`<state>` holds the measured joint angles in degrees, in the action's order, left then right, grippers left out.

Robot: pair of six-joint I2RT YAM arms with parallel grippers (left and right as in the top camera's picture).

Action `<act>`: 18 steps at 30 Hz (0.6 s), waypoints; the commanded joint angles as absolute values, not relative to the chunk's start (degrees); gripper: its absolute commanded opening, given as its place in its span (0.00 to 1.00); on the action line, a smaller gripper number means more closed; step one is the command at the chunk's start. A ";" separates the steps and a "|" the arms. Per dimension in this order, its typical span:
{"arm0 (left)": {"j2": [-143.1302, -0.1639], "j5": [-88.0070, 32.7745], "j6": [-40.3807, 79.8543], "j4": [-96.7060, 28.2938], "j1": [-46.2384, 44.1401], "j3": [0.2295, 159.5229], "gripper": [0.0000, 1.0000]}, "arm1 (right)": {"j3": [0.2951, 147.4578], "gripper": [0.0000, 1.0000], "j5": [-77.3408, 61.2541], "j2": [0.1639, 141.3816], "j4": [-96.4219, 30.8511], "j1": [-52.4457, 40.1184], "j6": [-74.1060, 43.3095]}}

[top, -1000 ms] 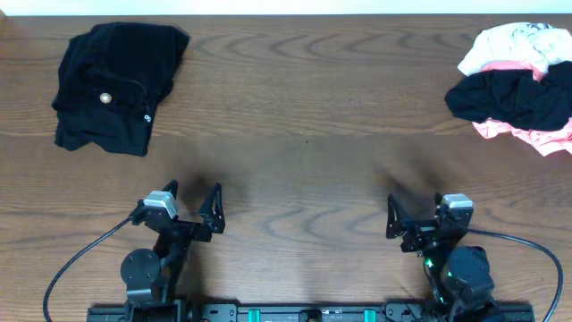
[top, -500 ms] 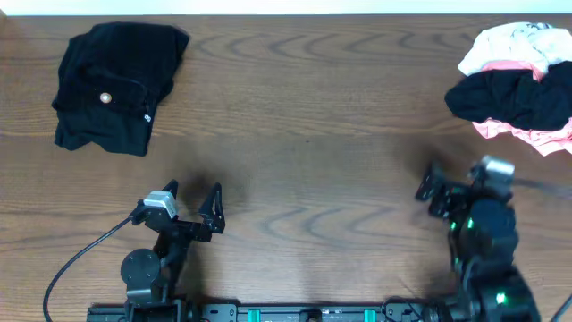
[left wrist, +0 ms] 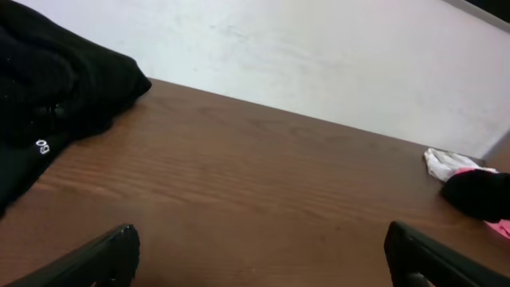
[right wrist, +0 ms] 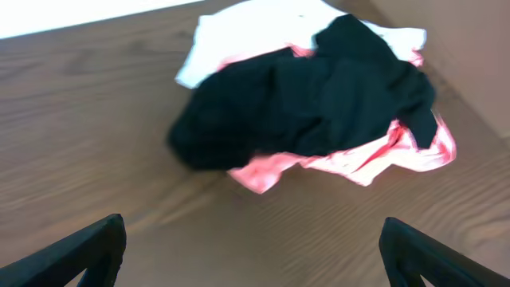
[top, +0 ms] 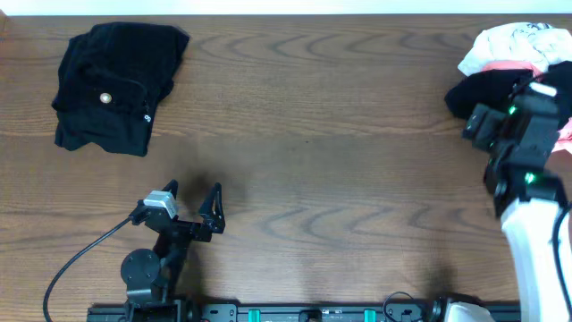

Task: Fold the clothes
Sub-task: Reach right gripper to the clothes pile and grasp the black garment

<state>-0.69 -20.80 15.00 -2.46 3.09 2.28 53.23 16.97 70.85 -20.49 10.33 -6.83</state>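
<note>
The black shirt's bunched middle (top: 550, 91) (right wrist: 331, 108) is on top of the pink piece. My right gripper should go there next and close on it.
A black garment with a small pale button (top: 116, 85) lies bunched at the far left of the table; its edge shows in the left wrist view (left wrist: 48, 96). A pile of clothes lies at the far right: a black shirt (right wrist: 303, 100) on top of pink (right wrist: 351, 163) and white (right wrist: 247, 36) pieces, also seen from overhead (top: 514, 54). My right gripper (top: 500, 121) is open and empty, hovering at the near edge of that pile; the table shows between its fingers (right wrist: 251, 251). My left gripper (top: 192, 201) is open and empty near the front left.
The wooden table (top: 304, 170) runs to a pale wall at the back (left wrist: 319, 56). The right arm (top: 536, 233) reaches up along the right edge. A black cable (top: 80, 259) loops at the front left by the left arm's base.
My right arm has swung from the front right up and to the right, to the edge of the clothes pile. The left arm and both garment piles have not moved.
</note>
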 commanded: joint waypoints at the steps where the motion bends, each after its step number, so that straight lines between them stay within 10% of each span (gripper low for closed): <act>1: -0.34 -21.37 14.68 -3.07 2.81 0.58 0.98 | 58.06 0.99 17.52 76.18 -19.40 14.06 -4.10; 18: -0.34 -21.37 14.68 -3.07 2.81 0.58 0.98 | 63.48 0.99 5.52 95.26 -2.48 28.97 -0.49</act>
<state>-0.69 -20.82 15.00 -2.46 3.09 2.28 62.33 7.51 93.03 -4.05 27.92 -2.26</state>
